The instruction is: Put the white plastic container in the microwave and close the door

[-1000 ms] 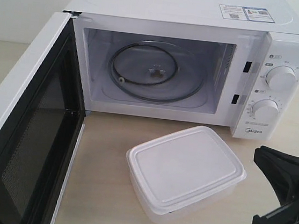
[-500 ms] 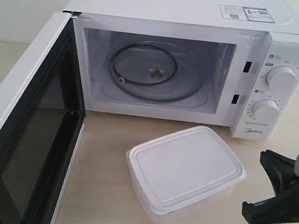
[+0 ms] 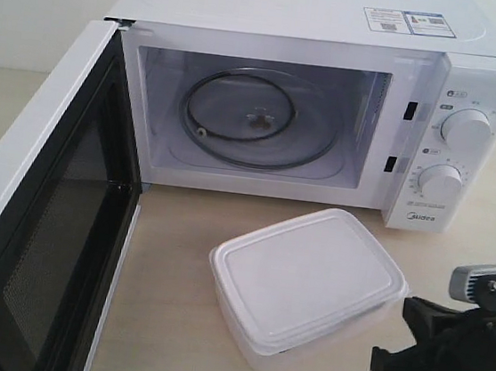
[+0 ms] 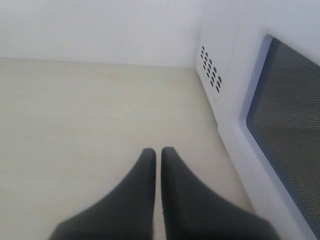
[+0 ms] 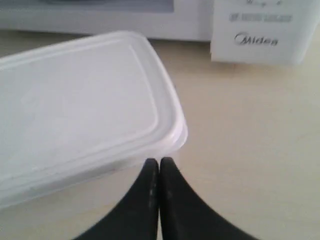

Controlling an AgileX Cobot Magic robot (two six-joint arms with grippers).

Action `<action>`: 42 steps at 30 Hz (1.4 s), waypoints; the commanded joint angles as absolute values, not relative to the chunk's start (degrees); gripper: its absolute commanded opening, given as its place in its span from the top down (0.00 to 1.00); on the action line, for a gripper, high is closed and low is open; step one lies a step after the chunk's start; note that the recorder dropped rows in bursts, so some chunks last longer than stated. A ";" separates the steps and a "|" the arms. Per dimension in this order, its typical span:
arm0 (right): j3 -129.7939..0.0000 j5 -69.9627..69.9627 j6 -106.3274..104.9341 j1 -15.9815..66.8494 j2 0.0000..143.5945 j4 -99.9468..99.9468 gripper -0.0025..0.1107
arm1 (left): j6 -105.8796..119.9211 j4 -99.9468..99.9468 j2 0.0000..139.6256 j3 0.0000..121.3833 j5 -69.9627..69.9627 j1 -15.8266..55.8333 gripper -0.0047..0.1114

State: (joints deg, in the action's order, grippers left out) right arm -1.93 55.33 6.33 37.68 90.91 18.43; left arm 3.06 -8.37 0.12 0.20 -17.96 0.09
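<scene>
Next, my right gripper closes on the middle of the lid's near long edge [image 3: 343, 320] [image 5: 95, 167] to lift the white plastic container.
The white plastic container [image 3: 307, 282] stands lidded on the table in front of the microwave [image 3: 303, 13]. The microwave's door [image 3: 38, 215] is swung wide open to the left, and the glass turntable [image 3: 260, 120] inside is bare. My right gripper [image 3: 395, 337] is shut and empty, low over the table just right of the container. In the right wrist view its tips [image 5: 159, 161] sit right at the container's [image 5: 75, 105] near corner. My left gripper [image 4: 158, 151] is shut and empty over bare table, beside the door's outer face [image 4: 285, 130]. It does not show in the exterior view.
The control panel with two dials [image 3: 465, 130] forms the microwave's right end, close behind my right arm. The open door juts forward along the table's left side. Vent holes [image 4: 211, 72] mark the microwave's side wall near my left gripper.
My right gripper has moved left toward the container and now sits close to its right corner. The container, the door and the microwave have not moved.
</scene>
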 commanded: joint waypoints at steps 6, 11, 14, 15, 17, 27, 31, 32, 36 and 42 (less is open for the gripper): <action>-17.71 43.92 8.37 37.87 98.36 12.81 0.98 | 3.11 -8.09 0.00 0.00 -17.52 0.05 0.92; -21.74 40.85 6.69 37.87 100.71 12.00 0.98 | 3.11 -8.09 0.00 0.00 -17.52 0.05 0.92; -22.43 41.40 5.16 37.63 101.54 12.00 0.98 | 3.11 -8.09 0.00 0.00 -17.52 0.05 0.92; -22.77 41.42 3.88 37.63 101.65 12.00 0.98 | 3.11 -8.09 0.00 0.00 -17.52 0.05 0.92; -23.94 41.52 2.24 37.17 101.95 12.38 0.98 | 3.11 -8.09 0.00 0.00 -17.52 0.05 0.92; -28.08 39.30 2.71 34.46 102.67 9.83 0.98 | 3.11 -8.09 0.00 0.00 -17.52 0.05 0.92; -26.11 42.28 2.71 34.46 102.44 10.17 0.98 | 3.11 -8.09 0.00 0.00 -17.52 0.05 0.92; -24.72 44.77 2.86 34.46 102.31 10.61 0.98 | 3.11 -8.09 0.00 0.00 -17.52 0.05 0.92; -18.03 53.20 5.90 34.46 101.72 13.76 0.98 | 3.11 -8.09 0.00 0.00 -17.52 0.05 0.92; -8.29 63.49 21.24 34.46 99.92 5.95 0.98 | 3.11 -8.09 0.00 0.00 -17.52 0.05 0.92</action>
State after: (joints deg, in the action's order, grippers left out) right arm -11.81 57.45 13.97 34.83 101.20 10.92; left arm 3.06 -8.37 0.12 0.20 -17.96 0.09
